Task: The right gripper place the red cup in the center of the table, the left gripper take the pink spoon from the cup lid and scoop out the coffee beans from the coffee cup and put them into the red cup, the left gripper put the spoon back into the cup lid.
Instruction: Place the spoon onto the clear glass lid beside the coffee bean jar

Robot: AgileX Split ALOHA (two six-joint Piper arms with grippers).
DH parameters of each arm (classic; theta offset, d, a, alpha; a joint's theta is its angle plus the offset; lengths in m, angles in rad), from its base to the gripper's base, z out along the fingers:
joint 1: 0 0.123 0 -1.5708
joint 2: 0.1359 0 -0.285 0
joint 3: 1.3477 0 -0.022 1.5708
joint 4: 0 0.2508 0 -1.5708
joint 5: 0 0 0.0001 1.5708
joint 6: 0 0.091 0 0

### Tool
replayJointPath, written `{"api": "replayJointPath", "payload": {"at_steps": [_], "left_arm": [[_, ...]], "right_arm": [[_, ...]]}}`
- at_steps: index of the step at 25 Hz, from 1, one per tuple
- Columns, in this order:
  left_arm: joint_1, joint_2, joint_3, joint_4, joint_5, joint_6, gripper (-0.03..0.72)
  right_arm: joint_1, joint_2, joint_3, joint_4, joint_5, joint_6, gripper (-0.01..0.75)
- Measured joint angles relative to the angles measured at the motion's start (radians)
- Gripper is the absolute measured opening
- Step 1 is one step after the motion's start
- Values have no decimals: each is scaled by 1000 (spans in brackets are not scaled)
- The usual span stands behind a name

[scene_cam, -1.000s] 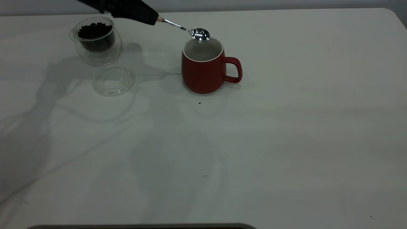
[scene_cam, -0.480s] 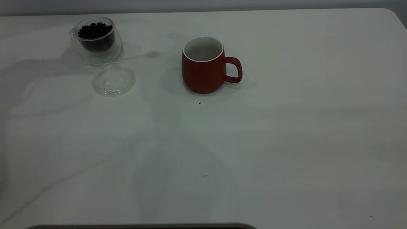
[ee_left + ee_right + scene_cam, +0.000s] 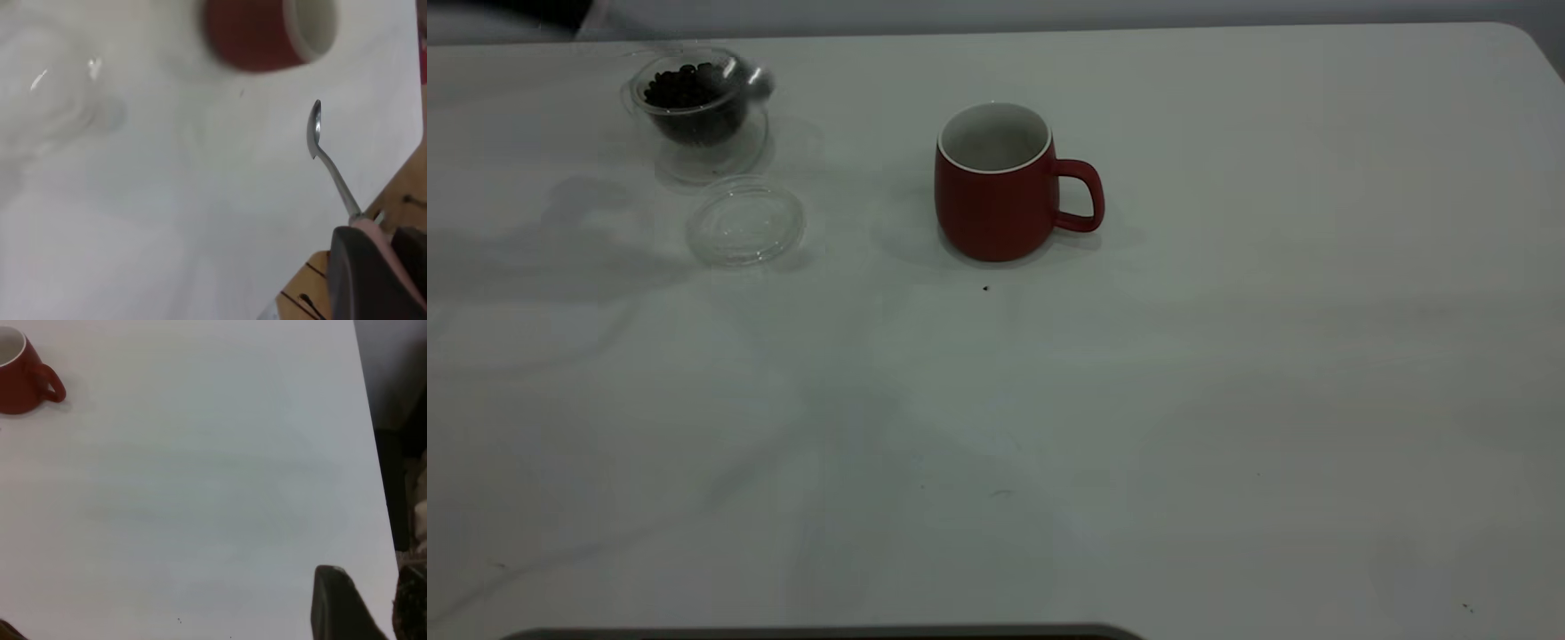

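Observation:
I need to release the pink spoon with my left gripper across the clear lid's rim [image 3: 695, 226], its handle out over the table. The spoon is now still high above the table, so it's too early to let go.
The red cup [image 3: 996, 196] stands upright near the table's middle, handle to the right; its inside looks white. The glass coffee cup [image 3: 694, 107] with dark beans stands at the far left. The clear lid [image 3: 744, 220] lies empty in front of it. My left gripper [image 3: 380, 243] is shut on the pink handle of the spoon [image 3: 327, 160]. In the exterior view the spoon's metal bowl [image 3: 754, 80] is a blur at the coffee cup's right rim. My right gripper [image 3: 373, 607] is shut and empty, parked far right of the red cup [image 3: 20, 377].
A tiny dark speck [image 3: 985, 288] lies on the white table [image 3: 1138, 400] in front of the red cup. The table's right edge [image 3: 370, 453] runs close to my right gripper. A wooden surface [image 3: 313, 287] shows under my left gripper.
One second ago the spoon hung over the red cup's rim. The left arm then swung out of view. Now the spoon is back at the coffee cup, still moving.

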Motion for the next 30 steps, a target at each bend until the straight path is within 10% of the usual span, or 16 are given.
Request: {"api": "replayJointPath", "payload": {"at_steps": [7, 30], "left_arm": [[125, 106, 58, -117, -103, 153, 113], [49, 369, 57, -376, -290, 370, 113]], "right_arm": [[0, 0, 0, 0, 0, 0, 239], [0, 0, 0, 0, 0, 0, 239]]}}
